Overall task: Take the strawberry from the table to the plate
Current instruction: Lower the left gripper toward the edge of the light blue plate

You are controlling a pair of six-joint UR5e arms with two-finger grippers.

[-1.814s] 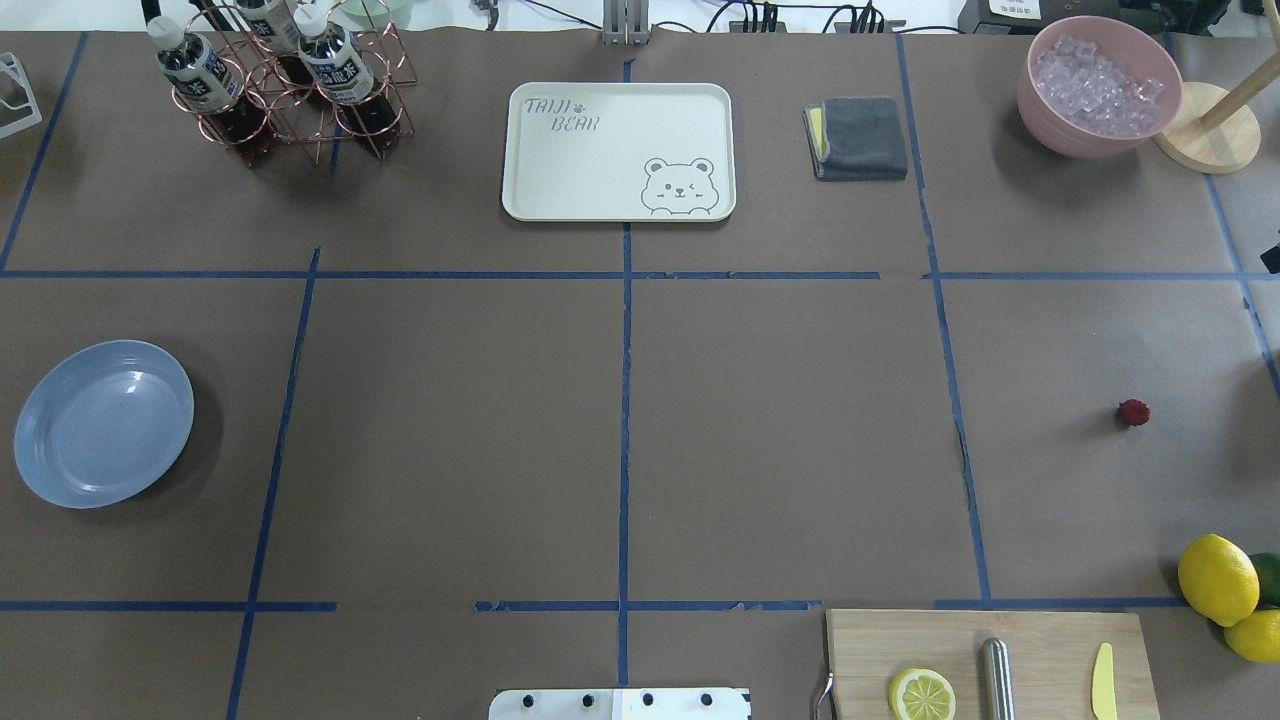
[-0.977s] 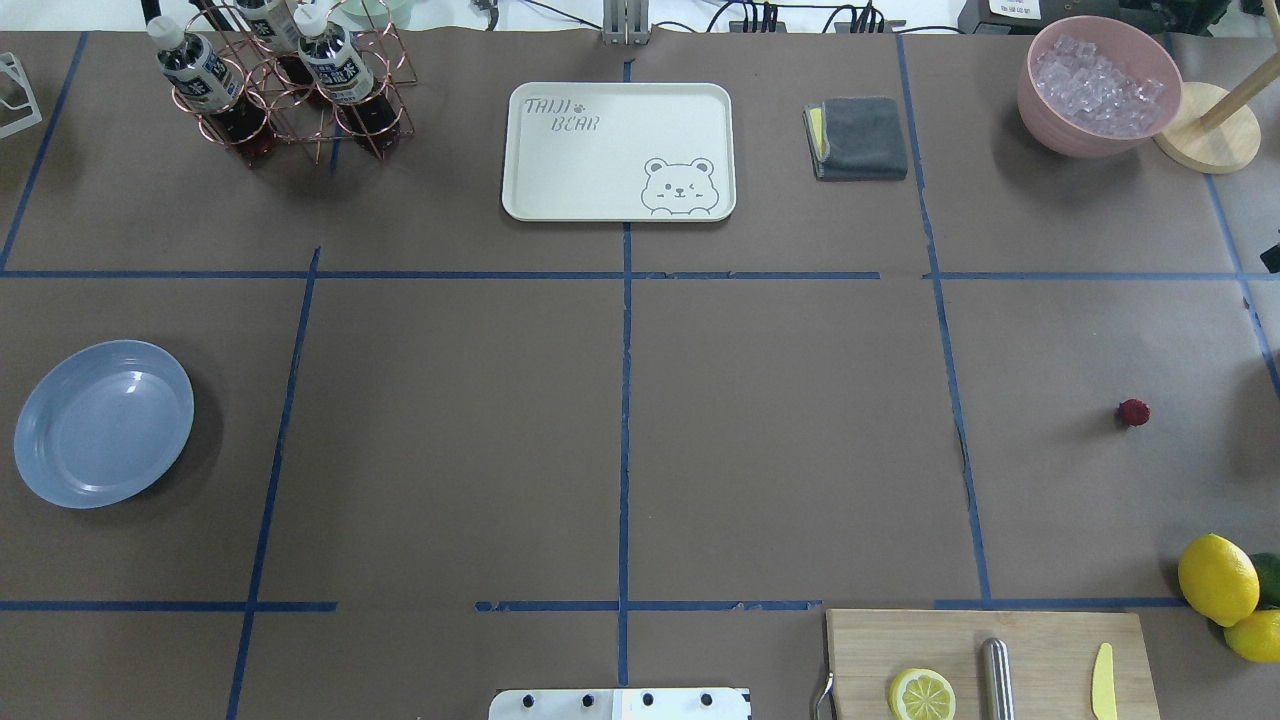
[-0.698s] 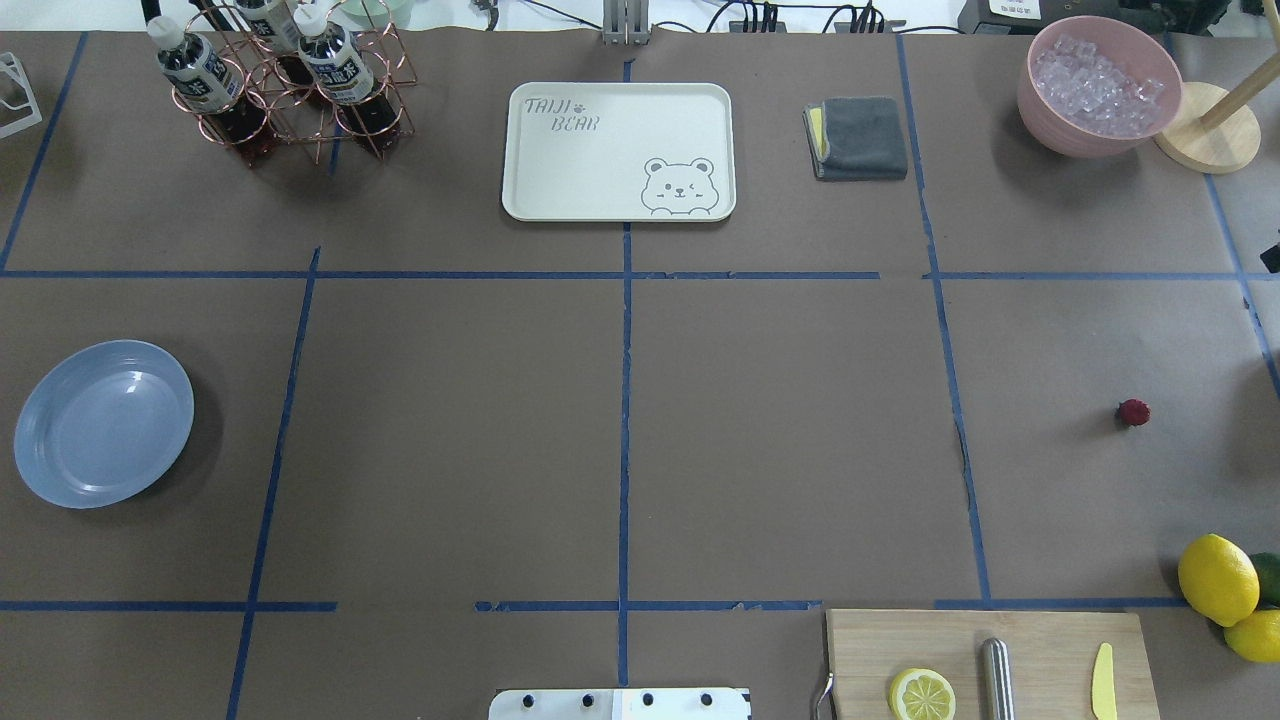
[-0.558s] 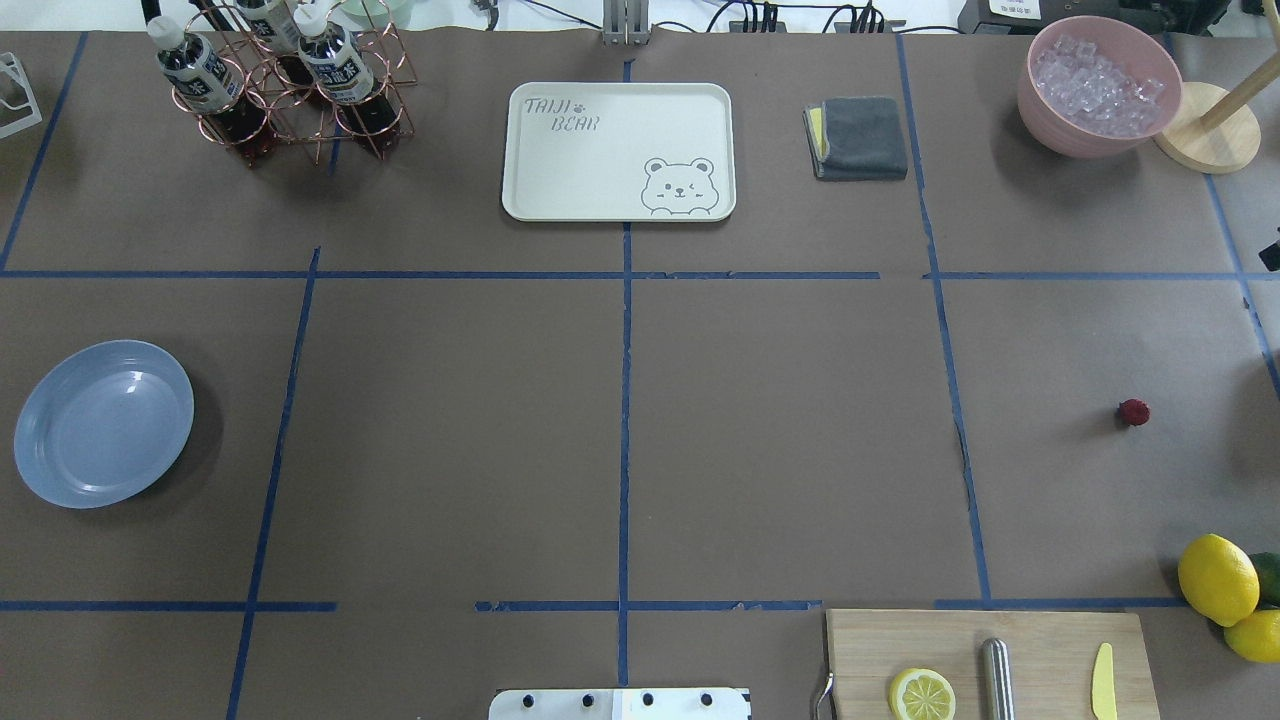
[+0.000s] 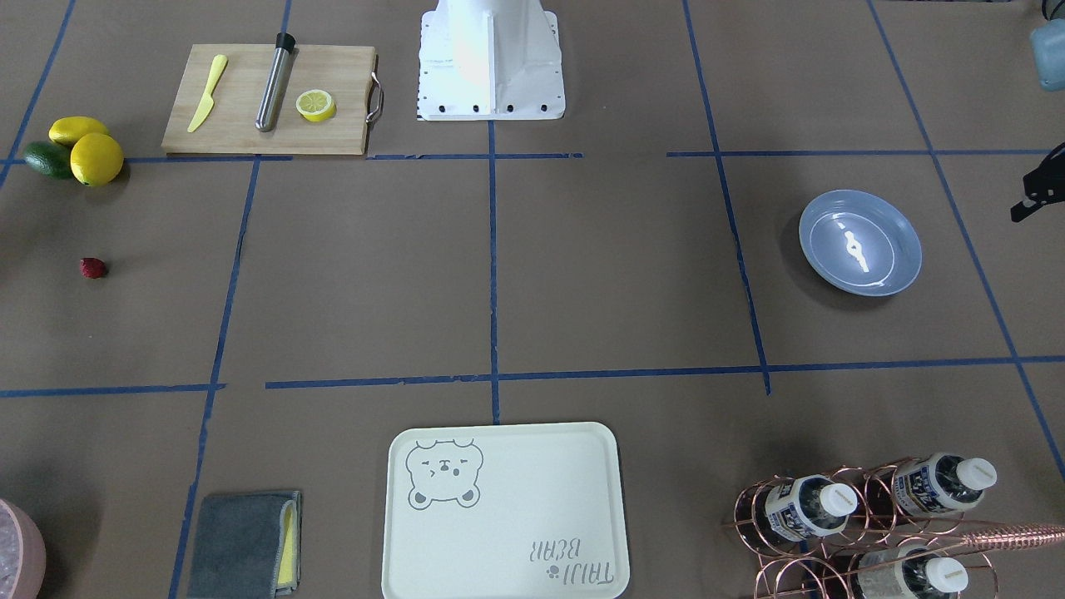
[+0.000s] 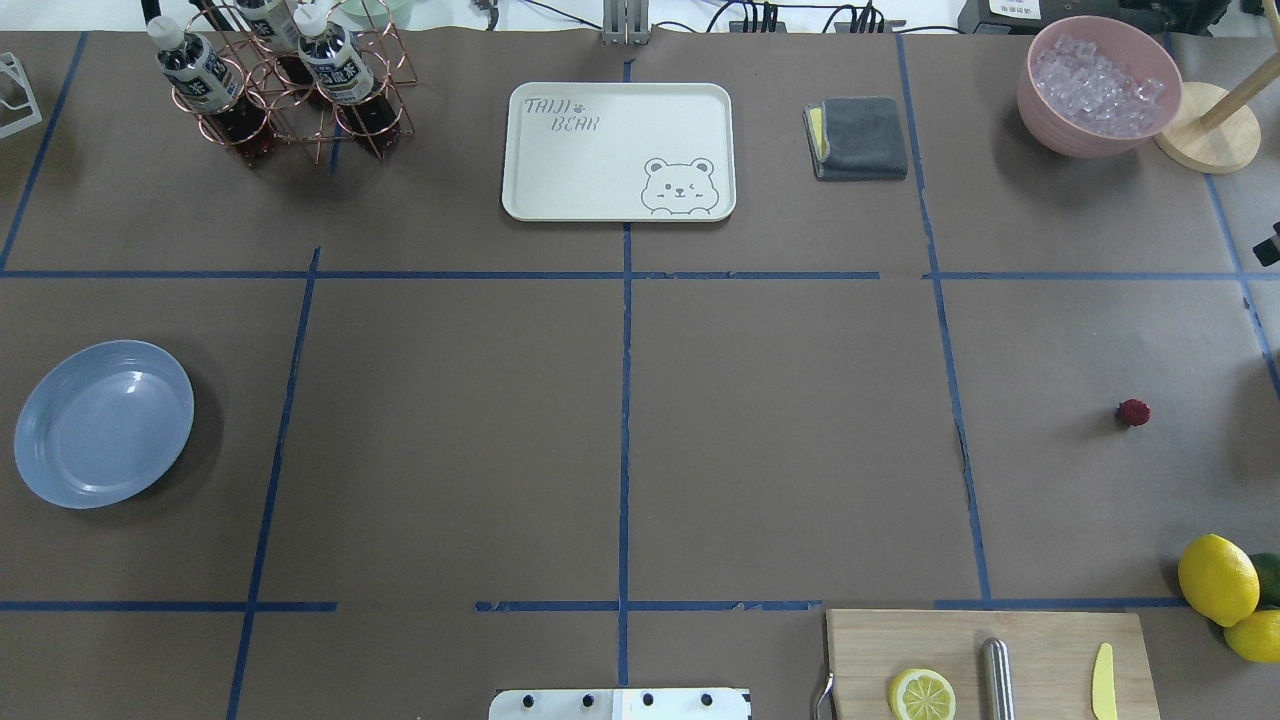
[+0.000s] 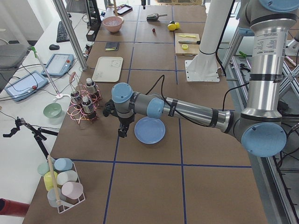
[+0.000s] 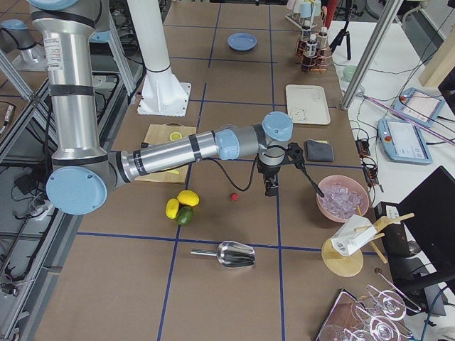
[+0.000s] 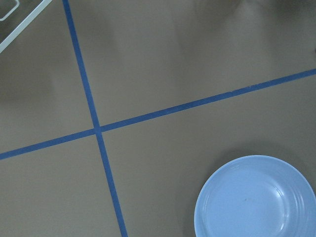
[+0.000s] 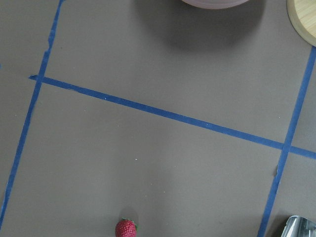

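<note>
Next, my left gripper goes to the light-blue plate's rim [image 5: 919, 250] [image 9: 196, 217] on the side farthest from the strawberry and closes there.
The strawberry [image 6: 1133, 412], tiny and dark red, lies on the brown table [image 6: 780, 420] at the right, also seen in the front view [image 5: 92, 267] and at the right wrist view's bottom edge [image 10: 126, 228]. The light-blue plate [image 6: 103, 423] sits bare at the far left [image 5: 860, 242] [image 9: 256, 197]. My right gripper [image 8: 271, 186] hangs over the table beside the strawberry [image 8: 233, 197], toward the ice bowl. My left gripper [image 7: 122, 130] hangs just beside the plate [image 7: 149, 130]. I cannot tell whether either gripper is open or shut.
A cutting board [image 6: 985, 660] with a lemon half, a metal rod and a yellow knife lies near the robot base. Lemons [image 6: 1217, 578] sit right of it. A pink ice bowl [image 6: 1098, 85], grey cloth [image 6: 858, 137], bear tray [image 6: 618, 150] and bottle rack [image 6: 290, 85] line the far edge.
The dark sliver of the right gripper at the overhead view's right edge has shifted slightly toward the far side. The strawberry and plate have not moved.
</note>
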